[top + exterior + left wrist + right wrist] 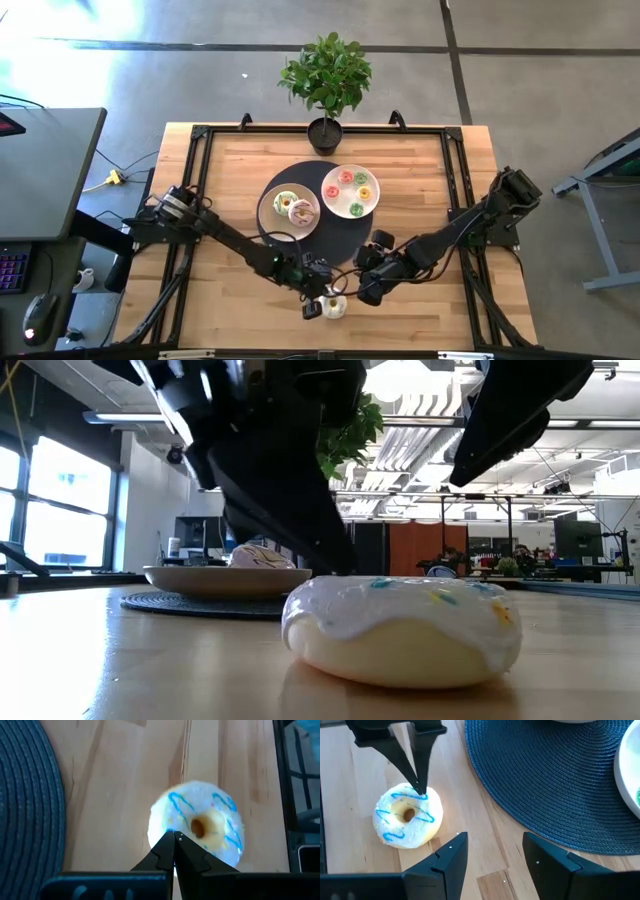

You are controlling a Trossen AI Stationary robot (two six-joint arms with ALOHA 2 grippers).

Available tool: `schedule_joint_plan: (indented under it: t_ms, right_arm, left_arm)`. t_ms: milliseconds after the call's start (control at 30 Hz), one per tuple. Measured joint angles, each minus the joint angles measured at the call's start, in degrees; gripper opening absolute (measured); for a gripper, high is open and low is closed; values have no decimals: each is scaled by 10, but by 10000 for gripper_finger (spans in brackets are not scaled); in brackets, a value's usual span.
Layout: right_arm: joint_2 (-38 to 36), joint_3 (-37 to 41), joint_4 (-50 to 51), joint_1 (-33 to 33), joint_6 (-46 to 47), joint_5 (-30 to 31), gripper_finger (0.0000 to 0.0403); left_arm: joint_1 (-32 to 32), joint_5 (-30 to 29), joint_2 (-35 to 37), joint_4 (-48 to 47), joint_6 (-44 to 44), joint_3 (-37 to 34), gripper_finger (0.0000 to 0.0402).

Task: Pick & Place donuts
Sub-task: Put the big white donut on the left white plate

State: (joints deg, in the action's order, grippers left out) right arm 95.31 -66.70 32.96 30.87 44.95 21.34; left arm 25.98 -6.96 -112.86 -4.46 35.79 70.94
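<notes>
I can see my left gripper's closed fingertips resting on the donut's iced ring, so next I open them and pinch the ring between its hole [198, 827] and outer edge.
A cream donut with white icing and blue squiggles [335, 305] [400, 630] [200, 827] [407, 817] lies flat on the wood near the table's near edge. My left gripper [318, 300] [175, 836] [420, 794] is shut, and its tips come down on the donut's top. My right gripper [365, 290] [495, 837] is open and hovers just to the donut's right, touching nothing. Two larger donuts lie on the left beige plate [266, 205]. Several tiny donuts lie on the right white plate [335, 205]. My left gripper has its shut fingertips [421, 795] on the iced top of the donut's ring [427, 802], beside the hole. The fingers come from above, slanting down. The donut stays flat on the table.
Both plates stand on a round dark woven mat [320, 240] [545, 775] in the table's middle, just beyond the donut. A potted plant [325, 80] stands at the far edge. In the low view, the left plate [225, 578] shows behind the donut. Black frame rails run along the table's sides.
</notes>
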Motion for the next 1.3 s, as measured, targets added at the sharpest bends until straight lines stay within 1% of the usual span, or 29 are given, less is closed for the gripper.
schedule_joint_plan:
  t_ms: [133,333,400,533,600,700,833,933,1100,1200,1300]
  right_arm:
    - [0,0,-3,0,-2,0,186]
    - [0,0,-3,0,-4,2,186]
    - [0,0,-3,0,-4,2,186]
    - [0,0,-3,0,-4,4,185]
    - [0,0,-3,0,-4,8,185]
    - [0,0,-3,0,-4,14,185]
    - [0,0,-3,0,-4,15,186]
    - [0,0,-3,0,-4,15,186]
    - [0,0,-3,0,-4,21,186]
    - [0,0,-4,0,-4,21,186]
    - [0,0,-3,0,-4,21,186]
  left_arm:
    - [-11,2,0,5,0,0,7]
    - [-24,19,0,35,-69,0,7]
    - [-24,25,1,43,-63,0,7]
    - [-28,37,1,47,-10,0,7]
    - [-29,48,1,47,-12,0,7]
    - [-29,50,1,49,-42,0,11]
    - [-28,54,1,48,-58,0,35]
    - [-28,68,1,46,-59,0,67]
    - [-27,71,1,43,-60,0,117]
    - [-26,65,1,43,-61,-1,133]
    - [-27,62,-7,48,-57,-2,137]
